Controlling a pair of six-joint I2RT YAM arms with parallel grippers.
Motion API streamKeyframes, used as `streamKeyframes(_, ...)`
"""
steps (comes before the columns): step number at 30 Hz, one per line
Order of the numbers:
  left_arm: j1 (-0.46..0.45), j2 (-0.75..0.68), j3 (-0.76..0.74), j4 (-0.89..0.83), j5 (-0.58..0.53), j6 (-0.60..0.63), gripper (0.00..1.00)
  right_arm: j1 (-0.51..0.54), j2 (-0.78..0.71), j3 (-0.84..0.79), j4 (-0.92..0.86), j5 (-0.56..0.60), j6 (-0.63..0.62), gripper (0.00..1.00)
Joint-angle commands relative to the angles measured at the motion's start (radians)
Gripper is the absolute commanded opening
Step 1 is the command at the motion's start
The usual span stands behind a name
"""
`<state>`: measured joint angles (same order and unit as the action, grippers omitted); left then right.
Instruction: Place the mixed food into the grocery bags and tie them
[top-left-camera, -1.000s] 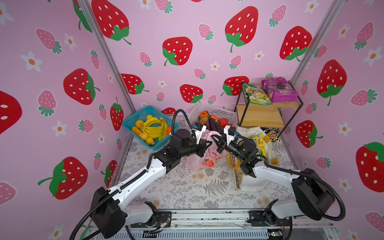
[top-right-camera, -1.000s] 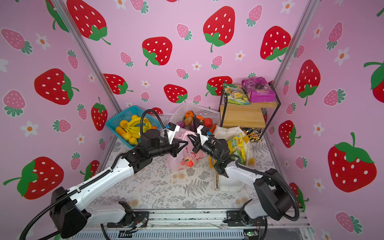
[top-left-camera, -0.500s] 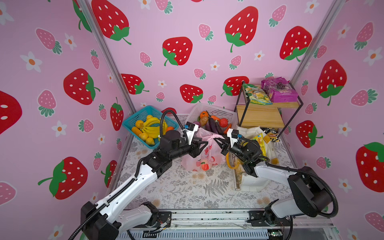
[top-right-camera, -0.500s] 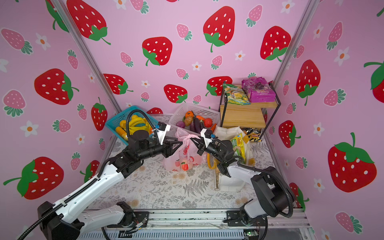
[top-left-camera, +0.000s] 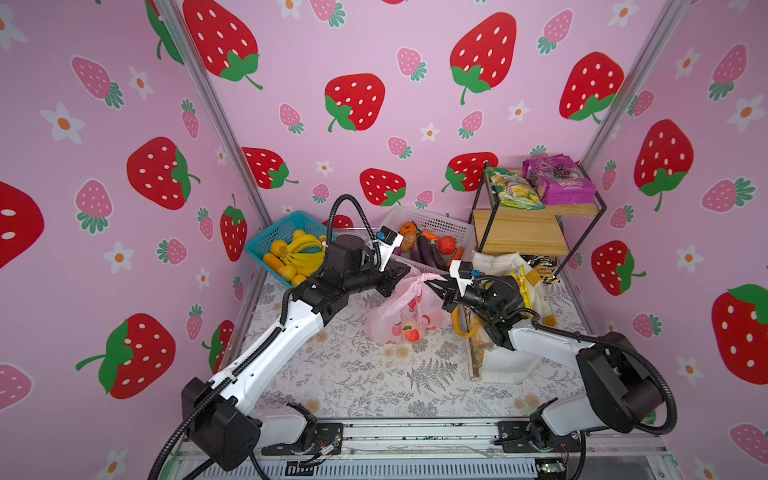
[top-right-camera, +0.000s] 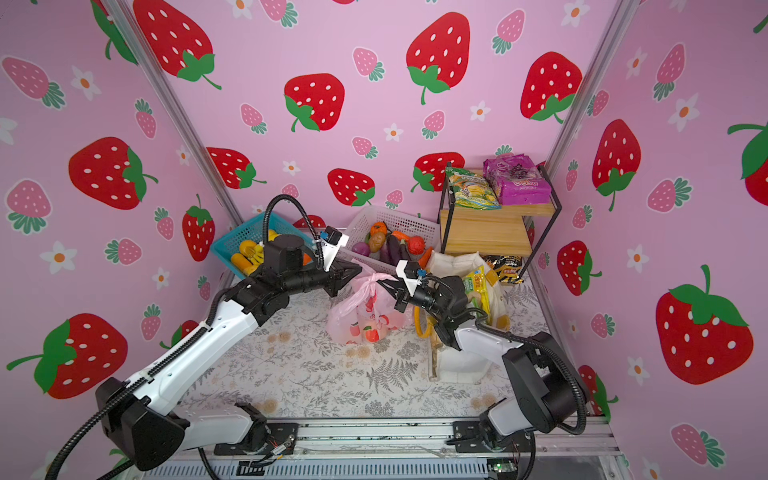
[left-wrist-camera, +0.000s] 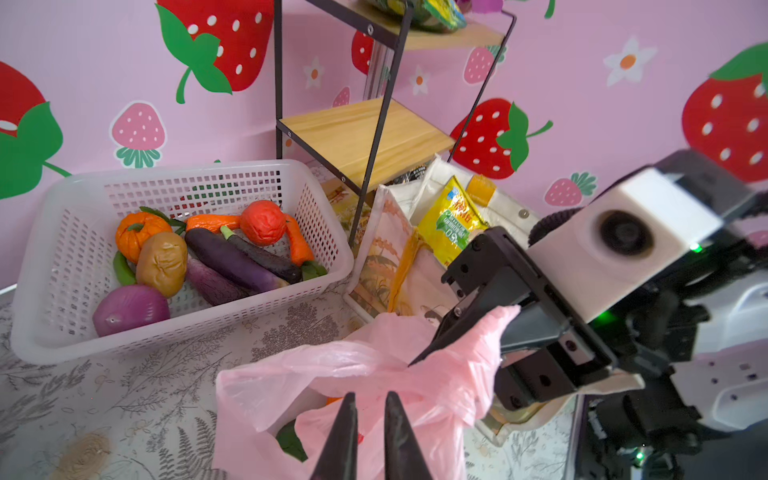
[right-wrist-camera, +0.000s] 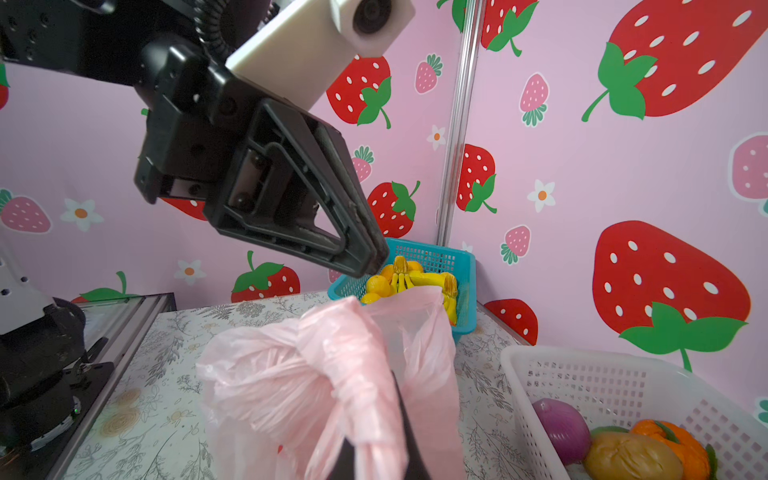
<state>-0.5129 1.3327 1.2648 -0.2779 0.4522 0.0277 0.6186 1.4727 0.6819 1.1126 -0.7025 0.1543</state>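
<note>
My left gripper's fingers are empty above the pink grocery bag's opening. Next, I open them, move lower and grab the plastic (top-left-camera: 416, 284) next to the twisted handle.
The pink grocery bag (top-left-camera: 405, 316) (top-right-camera: 365, 316) stands on the mat between my arms, and toy fruit shows through its thin plastic. My right gripper (top-left-camera: 432, 282) (right-wrist-camera: 374, 436) is shut on the bag's twisted handle and holds it up. My left gripper (top-left-camera: 405, 272) (left-wrist-camera: 370, 399) hovers just above the bag's mouth. Its jaws are closed to a narrow slit with nothing between them. Something dark green (left-wrist-camera: 291, 440) lies inside the bag. The white tote (top-left-camera: 507, 361) stands to the right with a yellow packet (top-left-camera: 521, 286) (left-wrist-camera: 451, 224) in it.
A blue basket (top-left-camera: 266, 245) of bananas and oranges sits at the back left. Behind the bag is a white basket (top-left-camera: 436, 216) of toy vegetables. A wire shelf (top-left-camera: 523, 232) at the back right carries a green printed packet and a purple one. A black-and-yellow packet (top-left-camera: 542, 264) lies under it.
My left gripper opened, let go of the bag, drew back to the left and closed again near the bag's top. My right gripper kept its hold on the handle.
</note>
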Motion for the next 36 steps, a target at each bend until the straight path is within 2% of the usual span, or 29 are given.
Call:
streamKeyframes(1,0.007,0.051,0.095,-0.154,0.055,0.195,0.15,-0.003,-0.001,0.027,-0.006,-0.030,-0.027,0.00)
streamKeyframes(4,0.010,0.107,0.150,-0.282,0.102,0.322,0.15,-0.003,-0.008,0.030,-0.017,-0.021,-0.036,0.00)
streamKeyframes(11,0.027,0.172,0.168,-0.393,0.194,0.495,0.21,-0.003,-0.011,0.054,-0.049,-0.021,-0.051,0.00)
streamKeyframes(16,0.036,0.180,0.143,-0.355,0.268,0.507,0.29,-0.003,-0.010,0.068,-0.074,-0.025,-0.065,0.00)
streamKeyframes(23,0.037,0.178,0.098,-0.216,0.361,0.440,0.41,-0.003,-0.022,0.059,-0.078,-0.020,-0.067,0.00)
streamKeyframes(26,0.039,0.196,0.096,-0.186,0.349,0.408,0.44,-0.003,-0.028,0.061,-0.083,-0.021,-0.070,0.00)
streamKeyframes(31,0.039,0.217,0.079,-0.098,0.327,0.336,0.42,-0.003,-0.030,0.059,-0.083,-0.023,-0.065,0.00)
streamKeyframes(36,0.042,0.221,0.077,-0.095,0.319,0.334,0.23,-0.003,-0.041,0.053,-0.100,-0.006,-0.087,0.00)
